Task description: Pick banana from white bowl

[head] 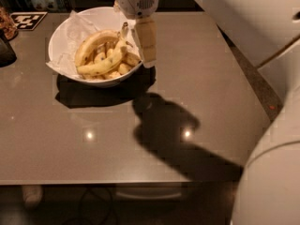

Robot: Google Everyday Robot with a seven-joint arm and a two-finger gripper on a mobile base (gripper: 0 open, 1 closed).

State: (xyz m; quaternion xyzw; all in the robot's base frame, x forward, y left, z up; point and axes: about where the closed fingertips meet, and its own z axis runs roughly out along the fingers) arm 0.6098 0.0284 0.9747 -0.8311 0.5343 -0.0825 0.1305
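I will next grip the long slim yellow banana's upper half (118, 52), just below its brownish stem.
The white bowl (63, 36), lined with crumpled white paper, stands at the back left of the grey table. In it lies the long slim yellow banana (101, 65), pointing up-right with its brownish stem near the bowl's right side. A thicker arched banana (93, 42) curves above it, and short stubby bananas (123, 68) lie beside it. My gripper (146, 43) hangs from a white wrist housing (137, 0) over the bowl's right rim, just right of the banana's stem end. It holds nothing that I can see.
A black-and-white marker tag (28, 20) lies at the table's back left and a dark object (6, 50) stands at the left edge. My white arm body (276, 172) fills the right side. The table's front edge (117, 182) runs along the bottom.
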